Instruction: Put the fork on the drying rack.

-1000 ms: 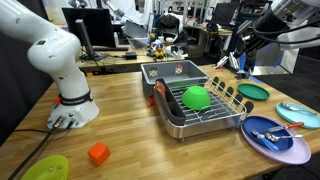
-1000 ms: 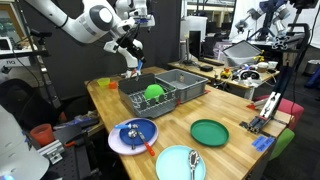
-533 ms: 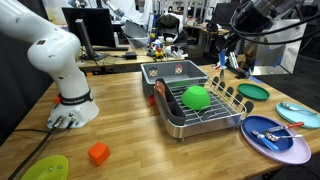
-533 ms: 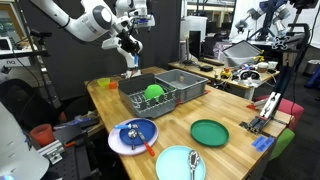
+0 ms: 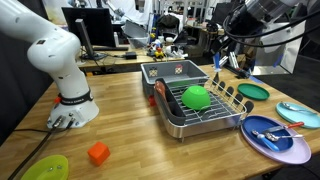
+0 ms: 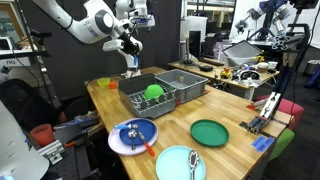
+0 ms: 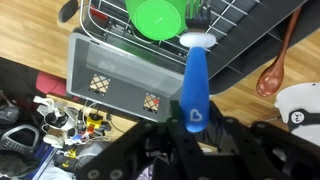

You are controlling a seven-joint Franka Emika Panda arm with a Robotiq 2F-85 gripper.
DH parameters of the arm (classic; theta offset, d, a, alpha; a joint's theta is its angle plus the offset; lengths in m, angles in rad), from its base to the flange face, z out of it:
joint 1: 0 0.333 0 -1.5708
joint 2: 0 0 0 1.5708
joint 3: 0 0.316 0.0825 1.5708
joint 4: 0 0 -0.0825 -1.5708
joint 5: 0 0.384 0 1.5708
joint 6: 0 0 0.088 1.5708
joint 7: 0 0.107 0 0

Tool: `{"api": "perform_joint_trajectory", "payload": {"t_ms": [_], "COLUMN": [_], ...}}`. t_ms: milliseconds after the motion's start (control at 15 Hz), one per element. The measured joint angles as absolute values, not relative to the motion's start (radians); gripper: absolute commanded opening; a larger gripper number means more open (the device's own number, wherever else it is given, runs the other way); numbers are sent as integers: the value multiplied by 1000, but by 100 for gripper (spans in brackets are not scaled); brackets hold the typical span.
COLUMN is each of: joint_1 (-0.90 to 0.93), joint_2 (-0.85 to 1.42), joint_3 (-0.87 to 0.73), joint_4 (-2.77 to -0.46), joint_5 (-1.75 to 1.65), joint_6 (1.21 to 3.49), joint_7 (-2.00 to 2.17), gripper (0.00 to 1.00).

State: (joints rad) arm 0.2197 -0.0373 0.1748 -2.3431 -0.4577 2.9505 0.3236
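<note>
My gripper will release the fork in the near end of the black utensil holder (image 5: 176,112) on the drying rack.
My gripper (image 7: 195,135) is shut on the blue handle of the fork (image 7: 194,85), whose dark head points toward the drying rack. The silver wire drying rack (image 7: 245,35) holds a green bowl (image 7: 160,15). In both exterior views the gripper (image 5: 221,55) (image 6: 130,45) hangs in the air above the far end of the rack (image 5: 190,130) (image 6: 135,108), with the fork (image 5: 218,66) (image 6: 133,62) dangling below it. The fork is apart from the rack.
A dark grey bin (image 5: 170,74) (image 6: 187,84) (image 7: 100,70) adjoins the rack. A wooden spoon (image 7: 276,68) stands in the rack's side utensil holder. A blue plate with utensils (image 5: 278,140), a green plate (image 5: 253,91), a teal plate (image 5: 300,113) and an orange block (image 5: 98,153) are on the table.
My gripper has moved with the fork leftward in exterior view 1, high above the table. Nothing else moved.
</note>
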Motion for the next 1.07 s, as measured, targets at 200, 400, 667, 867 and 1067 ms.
{"api": "perform_joint_trajectory", "payload": {"t_ms": [200,400,667,867,1067], "joint_1": [225,268,325,319,262], "joint_2": [-37,-20,70,163,244], "joint_3": [181,215,281,331,417], "joint_4": [-2343,-2324,-2264,-2196,-2120], "joint_5": [-458,-453,-347,-248,-144], "joint_6": [2950,2952,3012,3044,3044], "joint_7": [323,282,84,-99,-279], "gripper": [7,7,7,7,7]}}
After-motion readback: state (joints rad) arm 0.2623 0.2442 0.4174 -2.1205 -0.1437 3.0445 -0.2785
